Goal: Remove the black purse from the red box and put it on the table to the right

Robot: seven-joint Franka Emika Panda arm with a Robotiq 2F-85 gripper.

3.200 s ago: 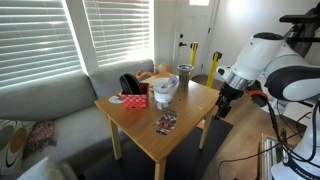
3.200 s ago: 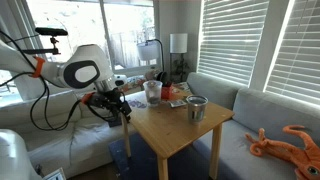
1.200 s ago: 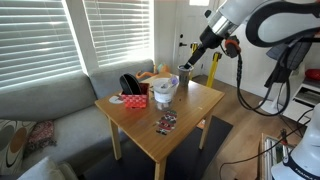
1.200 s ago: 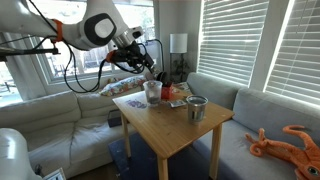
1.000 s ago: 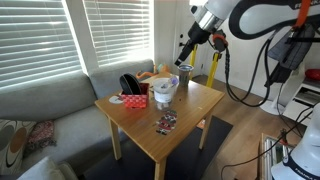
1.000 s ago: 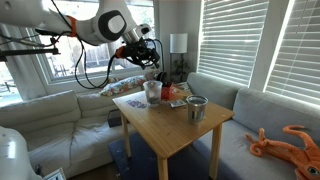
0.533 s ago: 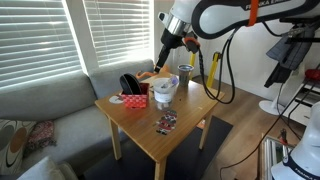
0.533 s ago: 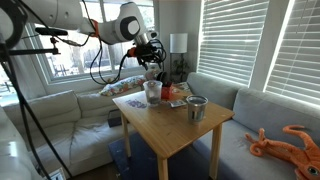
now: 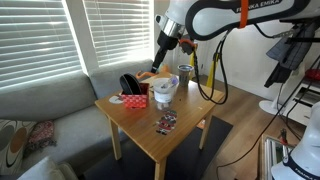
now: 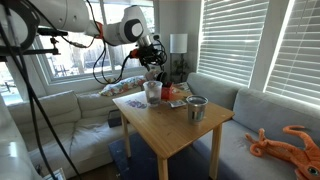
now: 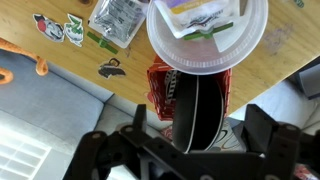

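Next, my gripper should go down to the black purse's top edge (image 9: 128, 76) (image 11: 203, 144), sticking up out of the red box, and close there.
The black purse (image 9: 129, 84) stands upright in the red box (image 9: 135, 100) at the back corner of the tan table (image 9: 190, 110). In the wrist view the purse (image 11: 199, 108) fills the red box (image 11: 159, 86), right below the camera. My gripper (image 9: 160, 60) hangs open in the air above the table's back edge, above and beside the purse, not touching it. Its two fingers (image 11: 200, 145) spread to either side of the purse in the wrist view. In an exterior view the gripper (image 10: 155, 62) hovers over the table's far end, and the purse shows as a dark shape below it.
A white bowl-like container (image 9: 165, 91) stands right beside the red box, and a metal cup (image 9: 185, 72) behind it. Flat stickers lie near the table's front. A grey sofa (image 9: 40, 105) wraps around the table. An orange toy octopus (image 10: 285, 142) lies on the sofa.
The arm has swung from low beside the table up and across to the table's back edge, ending above the purse and red box. The gripper stays open. Nothing on the table has moved.
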